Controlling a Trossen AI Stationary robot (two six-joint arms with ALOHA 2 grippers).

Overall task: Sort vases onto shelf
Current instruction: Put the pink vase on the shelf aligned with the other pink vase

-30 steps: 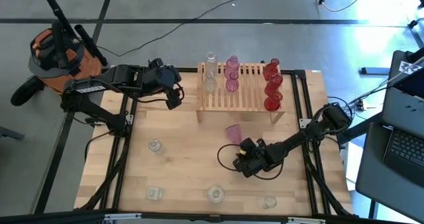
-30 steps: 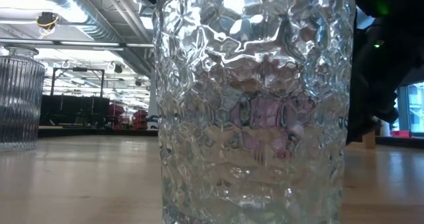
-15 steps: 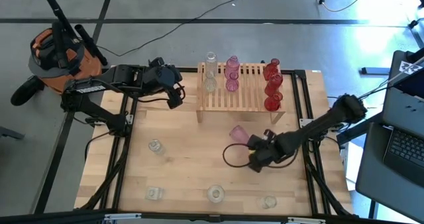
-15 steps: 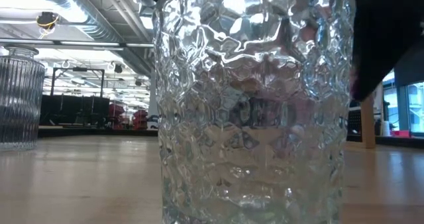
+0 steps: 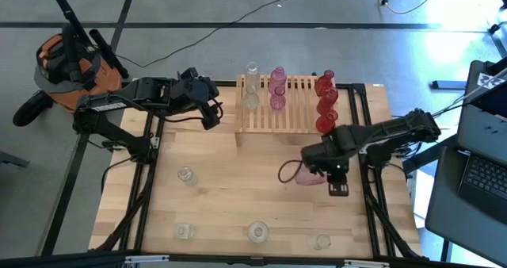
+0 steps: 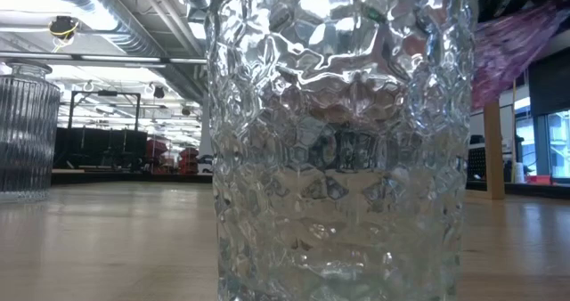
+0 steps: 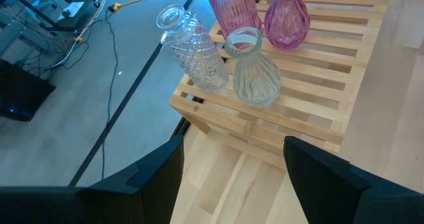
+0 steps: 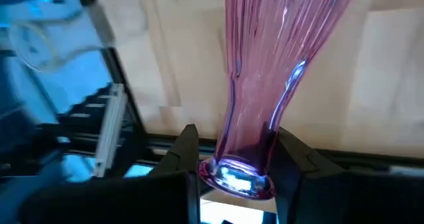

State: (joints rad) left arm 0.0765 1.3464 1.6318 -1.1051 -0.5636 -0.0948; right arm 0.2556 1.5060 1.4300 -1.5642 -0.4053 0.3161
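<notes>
My right gripper will release the pink vase on the bare table [image 5: 325, 204] behind the clear vase that is closest to it.
The wooden shelf [image 5: 289, 109] stands at the table's far edge with clear [image 5: 252, 86], pink [image 5: 277, 89] and red vases [image 5: 325, 101] on its slats. My right gripper [image 5: 331, 171] hangs above the table in front of the shelf's right end, shut on a pink ribbed vase [image 5: 305, 174]. My left gripper [image 5: 210, 109] hovers open to the left of the shelf, looking at its clear and pink vases [image 7: 255, 78]. Several clear vases stand on the table, one at mid left [image 5: 184, 175]. My right gripper pinches the pink vase's narrow end [image 8: 242, 154], just beyond its flared rim, between its two fingers [image 8: 185, 151]. The fingers lie across the narrow part. The vase is lifted clear of the table and tilted, its wide end [image 6: 512, 47] pointing toward the table's left.
Three clear vases stand along the near edge [image 5: 184, 231], [image 5: 257, 232], [image 5: 321, 241]. In the low view a dimpled clear glass [image 6: 338, 141] fills most of the picture and a ribbed one [image 6: 27, 132] stands at its left. A laptop [image 5: 483, 181] sits off the table's right.
My right gripper has risen from the table and gone toward the right edge, rolling and tipping downward, with the pink vase in its fingers. The vase, which stood on the table in front of the shelf, is now lifted clear and tilted on its side.
</notes>
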